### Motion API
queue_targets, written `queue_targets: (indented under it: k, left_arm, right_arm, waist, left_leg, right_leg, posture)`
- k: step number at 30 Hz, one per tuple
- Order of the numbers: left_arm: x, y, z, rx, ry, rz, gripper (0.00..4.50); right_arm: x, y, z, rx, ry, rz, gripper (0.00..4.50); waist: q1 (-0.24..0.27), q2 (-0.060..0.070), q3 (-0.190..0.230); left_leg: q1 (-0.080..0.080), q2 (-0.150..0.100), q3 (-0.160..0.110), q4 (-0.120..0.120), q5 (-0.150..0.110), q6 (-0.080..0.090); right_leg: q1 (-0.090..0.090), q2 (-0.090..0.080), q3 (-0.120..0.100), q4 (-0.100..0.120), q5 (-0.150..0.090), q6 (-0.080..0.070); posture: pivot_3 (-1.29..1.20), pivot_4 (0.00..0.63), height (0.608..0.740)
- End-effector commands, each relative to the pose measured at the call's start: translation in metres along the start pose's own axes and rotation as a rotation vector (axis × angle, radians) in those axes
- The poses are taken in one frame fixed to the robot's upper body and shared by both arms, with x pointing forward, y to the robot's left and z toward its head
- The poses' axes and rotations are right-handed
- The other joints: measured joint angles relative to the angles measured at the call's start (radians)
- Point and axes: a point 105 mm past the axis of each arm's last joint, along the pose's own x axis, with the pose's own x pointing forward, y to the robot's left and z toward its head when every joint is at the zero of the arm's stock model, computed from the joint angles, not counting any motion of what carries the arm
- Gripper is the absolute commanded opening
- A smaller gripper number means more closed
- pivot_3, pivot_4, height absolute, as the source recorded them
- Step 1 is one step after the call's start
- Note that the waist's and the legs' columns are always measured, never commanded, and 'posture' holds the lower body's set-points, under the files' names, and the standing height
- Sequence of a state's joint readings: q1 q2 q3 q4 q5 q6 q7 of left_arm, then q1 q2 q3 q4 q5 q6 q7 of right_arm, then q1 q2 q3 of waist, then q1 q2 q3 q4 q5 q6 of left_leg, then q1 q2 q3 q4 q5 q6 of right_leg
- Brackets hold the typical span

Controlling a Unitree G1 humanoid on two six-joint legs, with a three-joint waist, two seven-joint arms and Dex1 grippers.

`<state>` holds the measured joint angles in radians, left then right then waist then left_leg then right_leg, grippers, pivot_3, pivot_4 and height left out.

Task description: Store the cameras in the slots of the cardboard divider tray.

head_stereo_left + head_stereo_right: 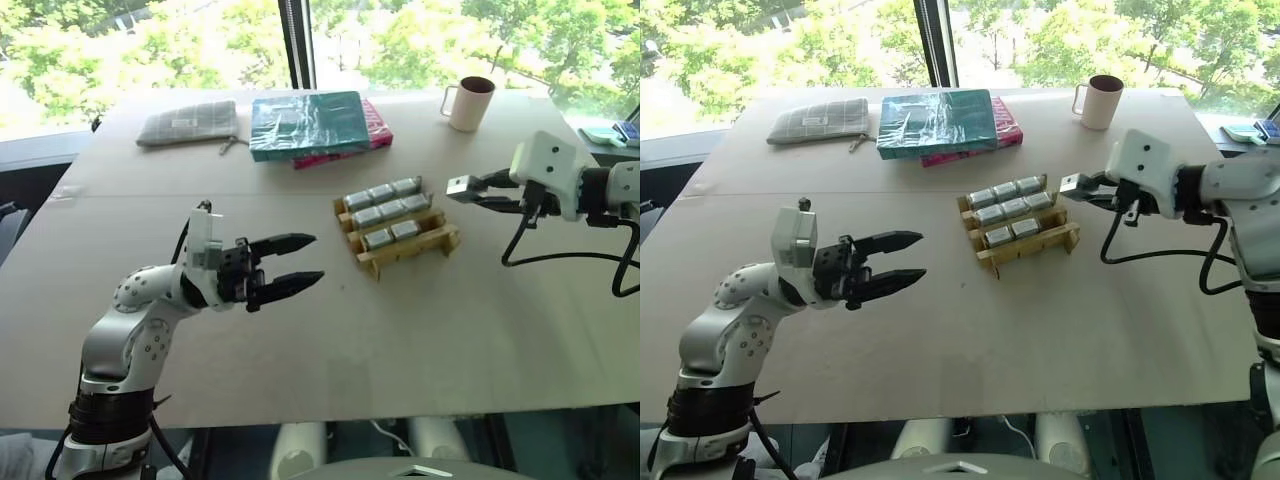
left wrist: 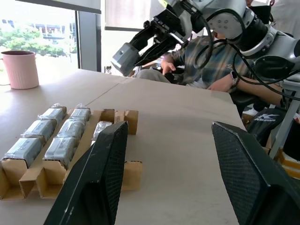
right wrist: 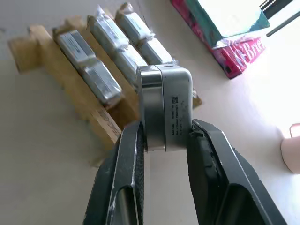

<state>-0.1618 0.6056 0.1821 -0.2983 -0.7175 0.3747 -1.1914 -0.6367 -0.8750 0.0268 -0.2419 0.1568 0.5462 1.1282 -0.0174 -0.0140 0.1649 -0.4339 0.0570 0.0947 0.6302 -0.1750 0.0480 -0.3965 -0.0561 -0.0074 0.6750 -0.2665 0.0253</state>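
Next, I let go of the camera with my right gripper in the empty end of the tray's nearest row [image 1: 432, 223] [image 3: 123, 113], beside the cameras that are there.
The cardboard divider tray [image 1: 425, 249] lies right of the table's middle, with several silver-grey cameras [image 1: 385, 212] standing in its slots. My right gripper [image 1: 462, 188] hovers just right of the tray's far end, shut on one more camera [image 3: 166, 108], which sticks up between the black fingers [image 3: 129, 164] in the right wrist view. Off to the left of the tray, over bare table, my left gripper [image 1: 305, 262] points toward it with its fingers [image 2: 101, 173] open and nothing between them.
A pink mug [image 1: 471, 103] stands at the far right of the table. Teal and pink books [image 1: 310, 125] and a grey checked pouch [image 1: 188, 123] lie along the far edge. A seated person [image 2: 206, 61] is beyond the table's right side.
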Motion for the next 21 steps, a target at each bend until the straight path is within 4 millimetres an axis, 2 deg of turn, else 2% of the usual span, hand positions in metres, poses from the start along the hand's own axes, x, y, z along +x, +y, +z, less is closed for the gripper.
queue_targets:
  k: [1,3,7,11,15,21]
  left_arm:
    - [-0.001,0.0,-0.004,-0.017,-0.011,0.055,2.93]
    - [-0.002,-0.002,-0.008,-0.018,-0.002,0.069,2.93]
    - [-0.004,-0.005,-0.008,-0.014,0.0,0.095,2.93]
    - [-0.008,-0.008,-0.007,-0.012,0.002,0.123,2.93]
    - [-0.012,-0.015,-0.007,-0.018,0.003,0.153,2.93]
    - [-0.015,-0.021,-0.01,-0.025,0.005,0.175,2.93]
  right_arm:
    - [0.019,0.009,0.014,-0.022,-0.046,0.009,0.79]
    - [0.031,0.009,0.011,-0.034,-0.043,0.022,0.79]
    - [0.053,0.009,-0.014,-0.176,0.056,0.066,0.79]
    - [0.058,0.008,-0.026,-0.244,0.094,0.113,0.79]
    - [0.058,0.006,-0.028,-0.269,0.096,0.14,0.79]
    - [0.053,-0.002,-0.036,-0.275,0.125,0.145,0.79]
  waist:
    - [-0.002,-0.001,0.0]
    - [-0.001,-0.001,0.0]
    - [0.005,-0.001,0.0]
    - [0.005,-0.001,0.0]
    - [0.002,-0.001,0.0]
    - [0.006,-0.001,0.0]
  left_leg:
    - [0.0,0.0,0.0,0.0,0.0,0.0]
    - [-0.001,0.0,0.0,0.0,0.0,0.0]
    - [-0.003,0.0,-0.001,0.0,0.0,0.0]
    - [-0.005,-0.001,-0.001,-0.001,-0.001,0.001]
    - [-0.006,-0.001,0.0,-0.002,0.001,0.006]
    - [-0.005,-0.001,-0.001,-0.001,-0.001,0.002]
  right_leg:
    - [0.0,0.0,0.001,-0.001,0.0,0.0]
    - [0.0,0.0,0.003,-0.001,0.0,0.0]
    - [-0.003,0.0,0.002,-0.003,0.0,0.0]
    - [-0.004,-0.001,-0.001,-0.005,0.0,0.0]
    - [-0.003,0.0,-0.001,-0.007,0.0,0.0]
    - [-0.003,-0.001,-0.003,-0.007,0.0,0.0]
  posture:
    - [0.0,0.15,0.74]
    - [0.0,0.15,0.74]
    - [0.0,0.15,0.74]
    - [0.0,0.15,0.74]
    - [0.0,0.15,0.74]
    - [0.0,0.15,0.74]
